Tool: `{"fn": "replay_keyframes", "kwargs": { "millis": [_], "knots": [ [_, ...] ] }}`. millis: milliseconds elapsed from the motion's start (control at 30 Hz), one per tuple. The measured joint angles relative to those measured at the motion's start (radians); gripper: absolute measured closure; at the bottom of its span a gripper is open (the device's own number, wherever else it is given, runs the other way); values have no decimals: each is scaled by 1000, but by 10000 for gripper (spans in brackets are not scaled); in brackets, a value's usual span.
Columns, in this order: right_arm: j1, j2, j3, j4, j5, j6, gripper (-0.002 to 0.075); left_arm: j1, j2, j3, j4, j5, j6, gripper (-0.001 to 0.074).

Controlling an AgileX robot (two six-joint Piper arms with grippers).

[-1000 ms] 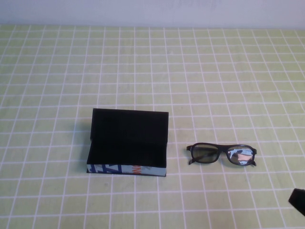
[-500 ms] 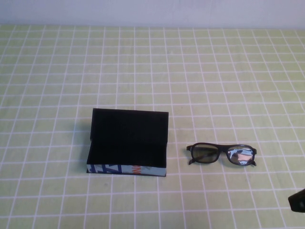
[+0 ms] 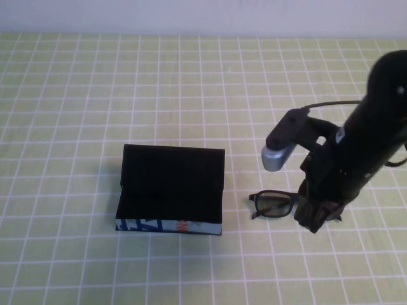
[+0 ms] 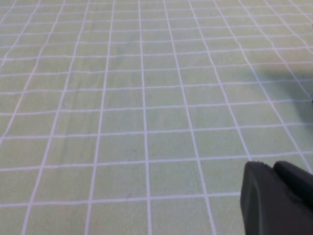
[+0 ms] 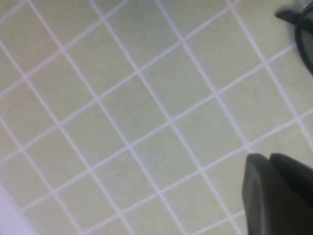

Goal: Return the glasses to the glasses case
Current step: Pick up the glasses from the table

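The bridge (image 3: 297,197) between the lenses of the black glasses should be my right gripper's next stop, and the gripper will close there.
The black glasses (image 3: 273,204) lie on the green checked cloth, right of the glasses case (image 3: 170,190). The case is black and open, its lid standing up at the back and its blue, white and orange front facing me. My right gripper (image 3: 316,217) hangs over the right half of the glasses and hides that lens. In the right wrist view its fingers (image 5: 270,159) are together, and a piece of the glasses' rim (image 5: 304,29) shows at the edge. My left gripper (image 4: 271,166) is shut over bare cloth and is out of the high view.
The green checked tablecloth (image 3: 191,95) covers the whole table, with a pale wall along the far edge. The right arm's grey wrist camera (image 3: 280,149) and a cable sit above the glasses.
My right arm has come in from the bottom right corner and now stands over the right half of the glasses. The glasses and case have not moved.
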Motion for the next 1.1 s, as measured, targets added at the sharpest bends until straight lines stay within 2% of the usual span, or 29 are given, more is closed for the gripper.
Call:
{"fn": "replay_keyframes", "kwargs": {
  "millis": [100,167,233,433,500,633,1100],
  "knots": [
    [0,100,-85,-78,39,-79,725,0,0,0,0,0,0,737],
    [0,144,-120,-118,43,-149,690,0,0,0,0,0,0,737],
    [-2,168,-134,-144,43,-232,621,0,0,0,0,0,0,737],
    [-4,196,-143,-174,-56,-434,345,0,0,0,0,0,0,737],
    [-12,211,-152,-174,-85,-474,300,0,0,0,0,0,0,737],
    [-31,251,-172,-178,-105,-501,276,0,0,0,0,0,0,737],
    [-57,335,-179,-150,-137,-581,275,0,0,0,0,0,0,737]
  ]
}}
